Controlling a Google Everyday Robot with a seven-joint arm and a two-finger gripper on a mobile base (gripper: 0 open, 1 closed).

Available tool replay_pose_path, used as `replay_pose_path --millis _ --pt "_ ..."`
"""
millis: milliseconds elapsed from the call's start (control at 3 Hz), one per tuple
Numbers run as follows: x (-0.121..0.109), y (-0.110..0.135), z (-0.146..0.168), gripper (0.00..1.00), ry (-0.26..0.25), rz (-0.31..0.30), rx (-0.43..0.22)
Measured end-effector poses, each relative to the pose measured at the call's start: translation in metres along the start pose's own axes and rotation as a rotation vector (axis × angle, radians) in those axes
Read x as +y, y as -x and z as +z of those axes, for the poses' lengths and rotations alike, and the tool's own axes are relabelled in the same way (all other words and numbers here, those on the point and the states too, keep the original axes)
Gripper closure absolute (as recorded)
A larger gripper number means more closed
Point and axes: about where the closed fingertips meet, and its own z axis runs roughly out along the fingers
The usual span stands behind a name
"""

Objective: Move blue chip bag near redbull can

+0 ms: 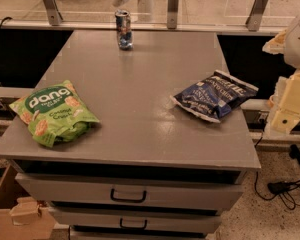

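The gripper next closes on the middle of the blue chip bag [225, 91], leaving both bag ends free.
The blue chip bag [215, 95] lies flat near the right edge of the grey tabletop [140, 84]; it is dark navy with white lettering. The redbull can [123, 30] stands upright at the far edge of the table, left of the middle and well away from the bag. My gripper [288, 106] is the pale cream assembly at the right edge of the view. It is off the table, just right of the blue chip bag, and holds nothing that I can see.
A bright green "dang" bag [52, 113] lies at the front left of the table. Drawers [127, 195] sit under the top. A cardboard box [15, 214] stands on the floor at left, cables [285, 189] at right. Metal posts [173, 6] line the back.
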Motion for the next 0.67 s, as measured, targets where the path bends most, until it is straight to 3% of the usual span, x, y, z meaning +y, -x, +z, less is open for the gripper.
replay_pose_path --millis 333,667 --pt "0.0 0.0 0.0 0.0 0.0 0.0 0.0" --pt "-0.015 -0.001 0.011 0.0 0.006 -0.037 -0.026"
